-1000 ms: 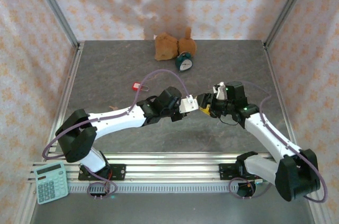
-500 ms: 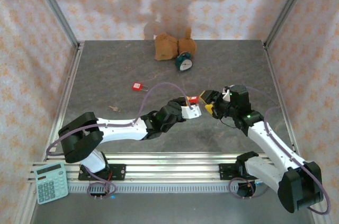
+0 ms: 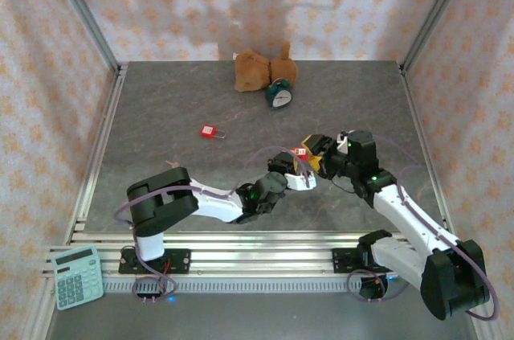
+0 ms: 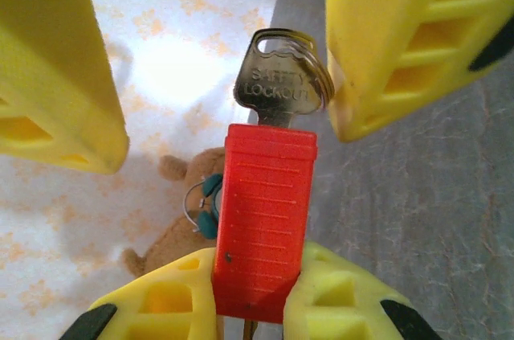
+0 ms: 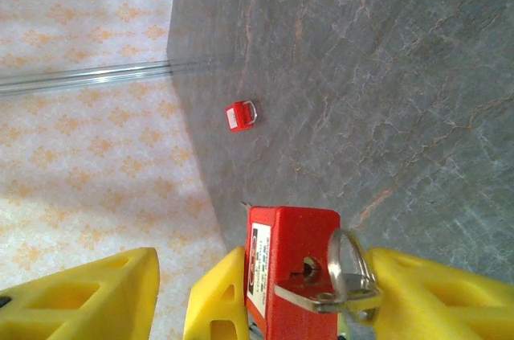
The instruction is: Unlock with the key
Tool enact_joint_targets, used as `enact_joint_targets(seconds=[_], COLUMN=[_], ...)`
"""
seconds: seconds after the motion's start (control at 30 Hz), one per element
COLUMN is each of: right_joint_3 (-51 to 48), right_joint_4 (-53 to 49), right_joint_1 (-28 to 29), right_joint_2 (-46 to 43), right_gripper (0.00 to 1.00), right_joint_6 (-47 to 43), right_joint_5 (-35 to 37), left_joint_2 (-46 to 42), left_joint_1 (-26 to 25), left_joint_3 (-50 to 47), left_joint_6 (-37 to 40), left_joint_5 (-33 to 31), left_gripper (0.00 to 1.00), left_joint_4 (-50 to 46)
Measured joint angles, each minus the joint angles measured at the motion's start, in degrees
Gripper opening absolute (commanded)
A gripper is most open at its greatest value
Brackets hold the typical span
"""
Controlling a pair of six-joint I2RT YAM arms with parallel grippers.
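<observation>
Next, my right gripper takes the padlock so that my left gripper can regrip its narrow sides (image 4: 267, 215), as the key's head lies broadside across my right gripper's opening.
My left gripper (image 4: 257, 264) is shut on the body of a red padlock (image 4: 265, 211), holding it sideways, key end toward the right gripper. A silver key (image 4: 277, 87), stamped SAFETY LOCKOUT and carrying a wire ring, stands out of the padlock's far end. My right gripper (image 5: 265, 256) is open around that end. Its yellow fingers (image 4: 401, 34) stand wide on either side, and the key's head and ring (image 5: 347, 280) rest against one finger. From above, the left gripper (image 3: 299, 170) and the right gripper (image 3: 315, 149) meet nose to nose at the padlock (image 3: 301, 153), right of the table's middle.
A second red padlock (image 3: 210, 131) lies on the grey table to the back left, and also appears in the right wrist view (image 5: 240, 114). A brown plush toy (image 3: 255, 69) and a teal alarm clock (image 3: 279, 96) sit at the back wall. A calculator (image 3: 78, 276) lies near the left base.
The left arm has folded in and carried the padlock rightward, so the key end now sits between the right gripper's fingers. The right arm has barely shifted.
</observation>
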Motion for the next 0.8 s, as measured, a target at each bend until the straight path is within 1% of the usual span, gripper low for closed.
enact_joint_targets(seconds=[0.17,0.27,0.3,0.37,0.47,0.63,0.7,0.8], right_joint_3=[-0.59,-0.85,-0.98,-1.2,-1.42,-1.49,-1.49,-1.49], right_joint_4=[1.2,1.84,2.16,2.62,3.34,5.01,5.53,5.6], right_joint_1=[0.0,0.0,0.0,0.0,0.0,0.0,0.02,0.02], right_joint_2=[0.52,0.81,0.85,0.9,0.9,0.9,0.9,0.83], right_gripper=[0.63,0.58,0.55,0.47,0.36,0.26,0.25,0.24], right_joint_6=[0.39,0.57,0.61,1.01,1.22,1.36,1.38,1.27], right_joint_5=[0.0,0.0,0.0,0.02,0.07,0.02,-0.02,-0.04], left_joint_2=[2.75,3.54,3.61,3.69,3.69,3.69,3.69,3.69], left_joint_1=[-1.07,-1.57,-1.73,-1.84,-1.84,-1.84,-1.86,-2.05], left_joint_3=[0.28,0.31,0.37,0.63,1.11,1.18,1.18,1.22], left_joint_6=[5.05,6.67,6.95,7.39,7.39,7.21,7.08,5.81], left_joint_5=[-1.81,-2.8,-2.99,-3.37,-4.15,-4.83,-5.09,-5.49], left_gripper=[0.07,0.07,0.07,0.07,0.07,0.07,0.09,0.18], left_joint_4=[6.21,8.66,9.05,9.92,10.71,11.23,11.32,11.15])
